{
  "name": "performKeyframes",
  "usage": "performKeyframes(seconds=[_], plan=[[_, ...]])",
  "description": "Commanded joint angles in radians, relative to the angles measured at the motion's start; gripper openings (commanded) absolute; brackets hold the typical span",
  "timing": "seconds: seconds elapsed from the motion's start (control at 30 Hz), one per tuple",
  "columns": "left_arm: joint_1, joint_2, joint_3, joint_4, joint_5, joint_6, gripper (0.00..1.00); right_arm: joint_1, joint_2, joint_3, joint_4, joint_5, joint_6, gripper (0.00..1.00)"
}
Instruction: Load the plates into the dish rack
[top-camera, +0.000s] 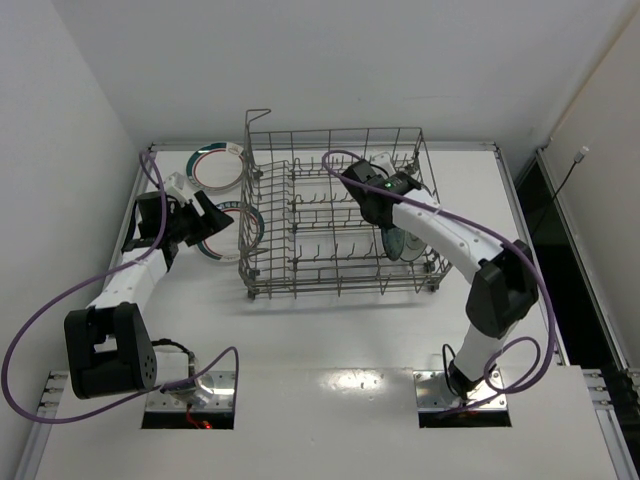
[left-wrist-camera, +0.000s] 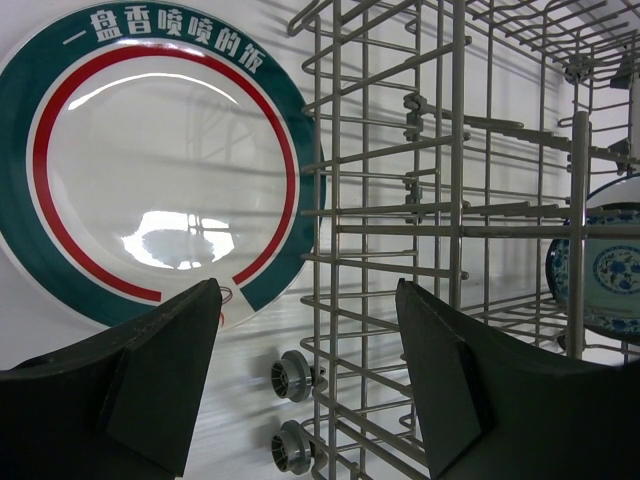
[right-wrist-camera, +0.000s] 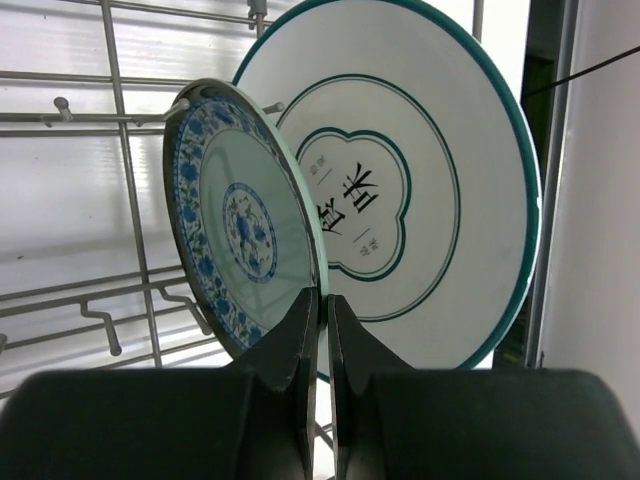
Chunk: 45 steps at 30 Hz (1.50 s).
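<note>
The closer green-and-red rimmed plate has a gap in its red ring, and next my left gripper should grab the near-side rim (top-camera: 209, 254) (left-wrist-camera: 128, 319) of that plate beside that gap.
The grey wire dish rack (top-camera: 330, 215) stands mid-table. My right gripper (right-wrist-camera: 325, 305) reaches into its right end and is shut on the rim of a small teal, blue-patterned plate (right-wrist-camera: 235, 220), held upright among the tines. A larger white plate with a thin dark ring (right-wrist-camera: 430, 190) stands just behind it. In the top view that gripper (top-camera: 388, 228) is beside the plates (top-camera: 403, 243). My left gripper (left-wrist-camera: 308, 300) is open and empty, just left of the rack (left-wrist-camera: 450, 200), near a green-and-red rimmed plate (left-wrist-camera: 150, 170) lying on the table. A second such plate (top-camera: 215, 168) lies farther back.
The rack has small grey wheels (left-wrist-camera: 290, 378) at its base near my left gripper. White walls close in the left side and the back. The table's right edge (top-camera: 520, 230) drops to a dark gap.
</note>
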Motion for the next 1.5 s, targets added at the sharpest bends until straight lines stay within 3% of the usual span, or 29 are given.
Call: performKeyframes(seconds=[0.0,0.13,0.33,0.63,0.87,1.07,1.3,1.4,1.47], plan=[[-0.005,0.003,0.009,0.022,0.000,0.014,0.68,-0.006,0.009,0.043,0.021,-0.040,0.014,0.00],[-0.005,0.003,0.009,0.013,-0.009,0.014,0.68,-0.015,0.030,0.067,-0.014,-0.051,0.002,0.03],[-0.005,-0.017,0.018,-0.024,-0.090,0.004,0.69,-0.033,0.010,0.154,-0.062,-0.051,-0.047,0.22],[0.026,0.006,0.028,-0.088,-0.216,-0.052,0.88,-0.052,-0.091,0.257,-0.050,-0.071,-0.121,0.29],[0.194,0.158,-0.020,-0.021,-0.056,-0.157,0.90,-0.052,-0.171,0.151,0.036,-0.157,-0.141,0.30],[0.247,0.285,-0.041,0.045,0.055,-0.188,0.90,-0.061,-0.209,0.085,0.071,-0.178,-0.141,0.30],[0.247,0.410,-0.041,0.122,0.149,-0.240,0.78,-0.109,-0.252,0.036,0.102,-0.230,-0.141,0.30],[0.247,0.446,-0.030,0.122,0.149,-0.240,0.69,-0.127,-0.252,0.027,0.102,-0.243,-0.141,0.30],[0.247,0.459,-0.030,0.122,0.134,-0.231,0.58,-0.148,-0.263,0.016,0.111,-0.252,-0.141,0.30]])
